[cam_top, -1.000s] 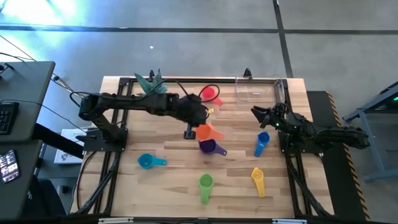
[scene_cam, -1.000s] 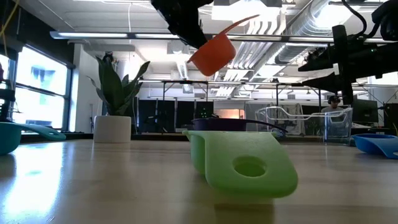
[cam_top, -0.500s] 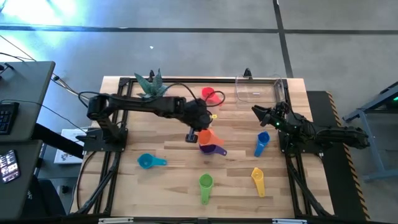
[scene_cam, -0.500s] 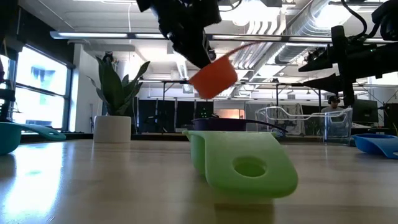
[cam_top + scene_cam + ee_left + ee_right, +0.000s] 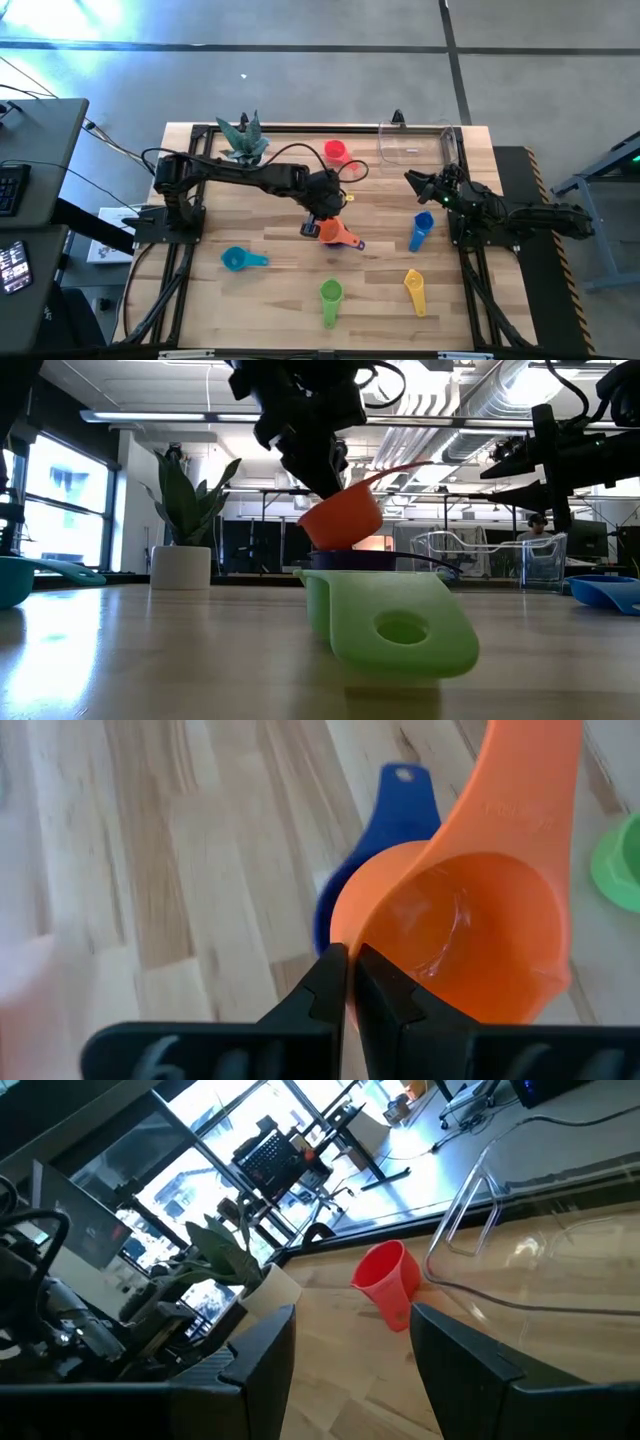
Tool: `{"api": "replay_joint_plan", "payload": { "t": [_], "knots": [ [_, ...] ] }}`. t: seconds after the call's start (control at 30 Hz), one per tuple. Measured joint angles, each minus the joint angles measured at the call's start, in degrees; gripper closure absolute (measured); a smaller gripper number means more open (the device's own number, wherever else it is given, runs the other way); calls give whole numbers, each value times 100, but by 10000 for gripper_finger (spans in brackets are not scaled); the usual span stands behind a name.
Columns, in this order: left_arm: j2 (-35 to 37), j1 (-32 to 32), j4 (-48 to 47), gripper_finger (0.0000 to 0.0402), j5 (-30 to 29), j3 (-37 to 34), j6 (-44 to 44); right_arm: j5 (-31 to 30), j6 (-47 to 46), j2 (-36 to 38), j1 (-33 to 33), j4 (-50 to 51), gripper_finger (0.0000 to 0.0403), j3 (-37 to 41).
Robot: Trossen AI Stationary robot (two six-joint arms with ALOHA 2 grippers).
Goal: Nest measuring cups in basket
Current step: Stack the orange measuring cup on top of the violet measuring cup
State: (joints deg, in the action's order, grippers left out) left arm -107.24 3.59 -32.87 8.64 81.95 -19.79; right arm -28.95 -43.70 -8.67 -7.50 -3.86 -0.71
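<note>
The robot's left gripper needs to release the orange measuring cup inside the bowl of the purple cup [image 5: 335, 233] [image 5: 395, 920].
My left gripper [image 5: 318, 224] hangs over the middle of the table, shut on the orange measuring cup [image 5: 338, 233]. The purple cup [image 5: 354, 243] sits right under it; in the low view the orange bowl [image 5: 342, 522] hovers at the purple rim [image 5: 385, 559], and I cannot tell if they touch. My right gripper [image 5: 412, 180] waits open above the table's right side, between the clear basket [image 5: 415, 146] and the blue cup [image 5: 421, 229]. Red [image 5: 337, 152], teal [image 5: 238, 260], green [image 5: 331, 296] and yellow [image 5: 415, 288] cups lie on the wood. My left gripper pinches the orange cup's bowl rim [image 5: 342, 935], on the side opposite the handle, one finger inside the bowl and one outside. The fingers come from above, pointing down. The cup is tilted, its handle [image 5: 400, 470] rising away from the gripper.
A white potted plant [image 5: 243, 135] stands at the far left of the table. The basket sits at the far right corner, with the red cup lying to its left [image 5: 388, 1285]. The green cup [image 5: 390, 625] fills the near foreground of the low view.
My left gripper has moved down and a little toward the near edge, still shut on the orange cup. The cup has dropped from well above the table to the purple cup's rim, keeping its tilt.
</note>
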Motion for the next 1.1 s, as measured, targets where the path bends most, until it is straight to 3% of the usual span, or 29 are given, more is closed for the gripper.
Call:
{"api": "replay_joint_plan", "payload": {
  "t": [1.1],
  "knots": [
    [-354, 1, 116, 394, -52, -2, 3, 46, -131, -70, 1, 18, 213, 0]
  ]
}}
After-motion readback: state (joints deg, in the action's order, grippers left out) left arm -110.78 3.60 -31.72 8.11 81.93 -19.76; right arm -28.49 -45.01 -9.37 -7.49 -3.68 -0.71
